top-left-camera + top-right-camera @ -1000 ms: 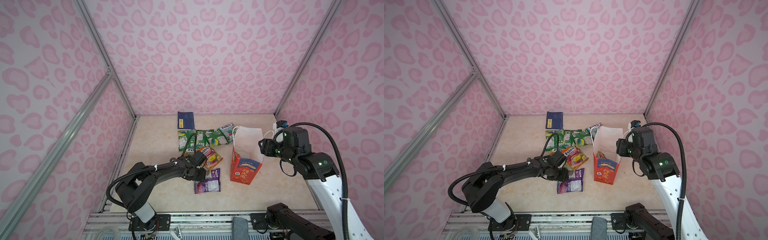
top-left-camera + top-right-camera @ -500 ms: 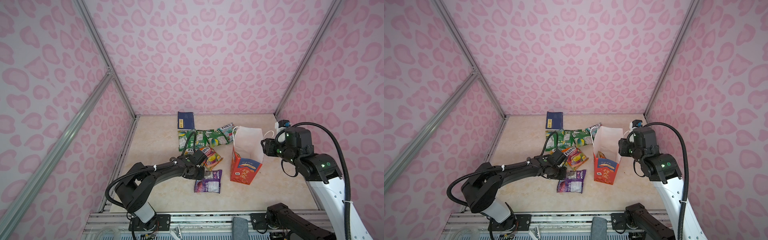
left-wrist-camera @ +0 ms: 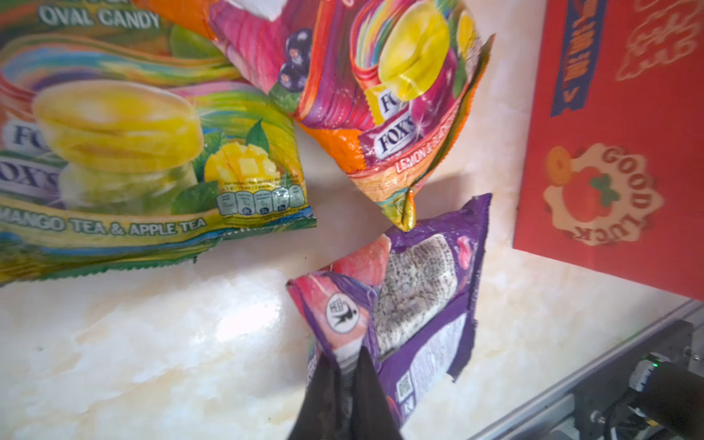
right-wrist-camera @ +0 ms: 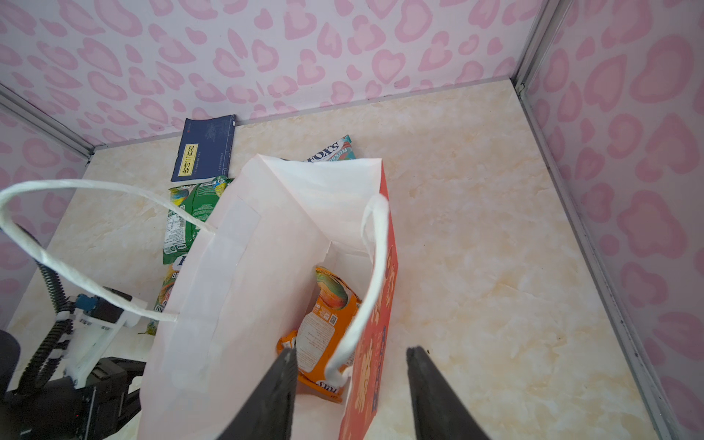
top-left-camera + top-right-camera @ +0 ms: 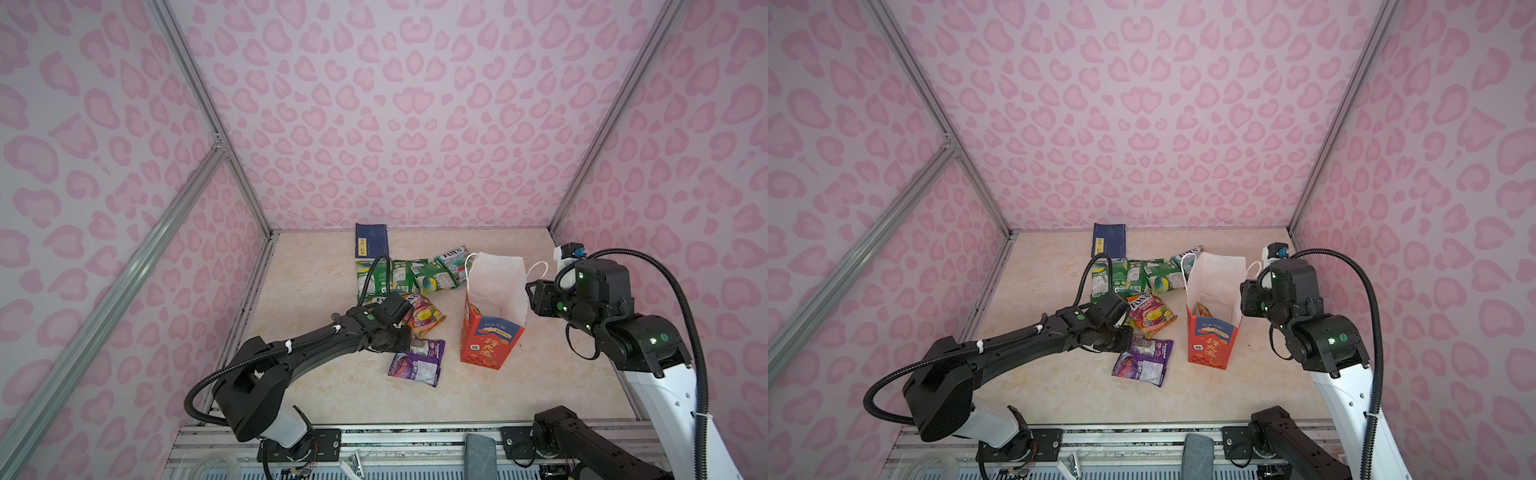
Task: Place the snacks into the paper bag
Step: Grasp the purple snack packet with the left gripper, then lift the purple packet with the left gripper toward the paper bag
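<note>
The white handle is standing loose inside my open right gripper, so next I pinch the handle's lower end (image 4: 337, 375) to keep the bag steady before lowering the purple packet into it.
The red-orange paper bag (image 5: 490, 332) (image 5: 1212, 340) stands upright and open, right of the middle in both top views. One orange snack packet (image 4: 324, 324) lies inside it. My left gripper (image 3: 344, 365) is shut on a corner of a purple snack packet (image 3: 426, 289) (image 5: 417, 361) lying on the floor just left of the bag. My right gripper (image 4: 350, 365) is open at the bag's right side. Both of its fingers are outside the bag, beside its right edge and a white cord handle (image 4: 375, 266). Green, teal and orange snacks (image 5: 409, 282) lie behind the purple one.
A flat dark-blue booklet (image 5: 371, 245) lies against the back wall. Pink patterned walls close in three sides. A metal rail (image 5: 395, 432) runs along the front edge. An orange packet (image 3: 381, 95) and a yellow-green one (image 3: 114, 152) lie close to the purple one.
My left gripper has closed on the purple packet's corner. My right arm has drifted slightly to the right beside the bag, and its jaws have narrowed a little.
</note>
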You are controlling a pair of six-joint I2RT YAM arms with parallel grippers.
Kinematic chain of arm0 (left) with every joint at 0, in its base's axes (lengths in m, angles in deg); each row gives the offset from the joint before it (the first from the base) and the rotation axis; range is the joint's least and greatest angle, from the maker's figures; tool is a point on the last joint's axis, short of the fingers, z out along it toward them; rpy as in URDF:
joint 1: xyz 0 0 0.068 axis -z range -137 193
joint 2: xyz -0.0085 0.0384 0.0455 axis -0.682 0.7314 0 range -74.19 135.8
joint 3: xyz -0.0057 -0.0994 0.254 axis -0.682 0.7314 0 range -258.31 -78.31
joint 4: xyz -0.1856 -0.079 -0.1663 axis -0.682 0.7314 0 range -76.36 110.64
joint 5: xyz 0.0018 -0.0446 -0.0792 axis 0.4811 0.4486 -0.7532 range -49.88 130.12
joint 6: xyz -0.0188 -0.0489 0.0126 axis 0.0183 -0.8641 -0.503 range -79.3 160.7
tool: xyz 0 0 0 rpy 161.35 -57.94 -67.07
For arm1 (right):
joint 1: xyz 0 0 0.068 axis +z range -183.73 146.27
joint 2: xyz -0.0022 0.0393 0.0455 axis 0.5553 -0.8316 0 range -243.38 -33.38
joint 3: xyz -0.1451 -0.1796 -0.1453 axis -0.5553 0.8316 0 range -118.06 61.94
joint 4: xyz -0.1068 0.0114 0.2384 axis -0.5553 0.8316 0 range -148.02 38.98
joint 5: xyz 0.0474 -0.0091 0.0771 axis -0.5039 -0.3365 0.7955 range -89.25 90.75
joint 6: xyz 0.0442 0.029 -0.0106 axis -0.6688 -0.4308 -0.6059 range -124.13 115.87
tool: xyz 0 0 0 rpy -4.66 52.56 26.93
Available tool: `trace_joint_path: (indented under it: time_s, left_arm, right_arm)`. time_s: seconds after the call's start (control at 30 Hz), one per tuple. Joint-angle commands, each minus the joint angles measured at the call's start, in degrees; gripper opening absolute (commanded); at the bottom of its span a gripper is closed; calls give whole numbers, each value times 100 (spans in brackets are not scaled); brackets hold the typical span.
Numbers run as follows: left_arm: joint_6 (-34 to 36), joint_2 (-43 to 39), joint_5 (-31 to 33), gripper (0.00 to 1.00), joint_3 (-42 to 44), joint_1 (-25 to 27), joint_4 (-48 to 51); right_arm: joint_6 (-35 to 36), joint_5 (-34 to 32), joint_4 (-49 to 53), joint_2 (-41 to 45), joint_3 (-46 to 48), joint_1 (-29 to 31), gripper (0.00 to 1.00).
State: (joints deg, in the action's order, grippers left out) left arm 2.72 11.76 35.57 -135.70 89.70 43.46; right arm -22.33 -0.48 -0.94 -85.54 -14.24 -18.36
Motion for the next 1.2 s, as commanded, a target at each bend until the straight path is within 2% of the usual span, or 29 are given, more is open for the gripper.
trace_joint_path:
  time_s: [0.0, 0.23, 0.63, 0.93, 1.07, 1.17]
  left_arm:
    - [-78, -361, 102, 3, -187, -33, 100]
    - [-35, -941, 321, 3, -344, -311, 329]
    - [27, -1541, 282, 3, -622, -676, 512]
    - [140, -1918, 170, 3, -886, -837, 620]
    - [198, -2070, 142, 3, -991, -890, 668]
    - [227, -2146, 92, 3, -1080, -930, 709]
  right_arm:
    - [62, 13, 6, 4, 7, 7, 50]
    - [46, 25, -42, 37, 22, 9, 53]
    - [62, 55, -65, 49, 23, 5, 58]
    - [80, -77, -21, 7, -55, 2, 71]
    - [79, -185, -30, 2, -117, 5, 70]
    - [96, -245, -28, -5, -152, 7, 64]
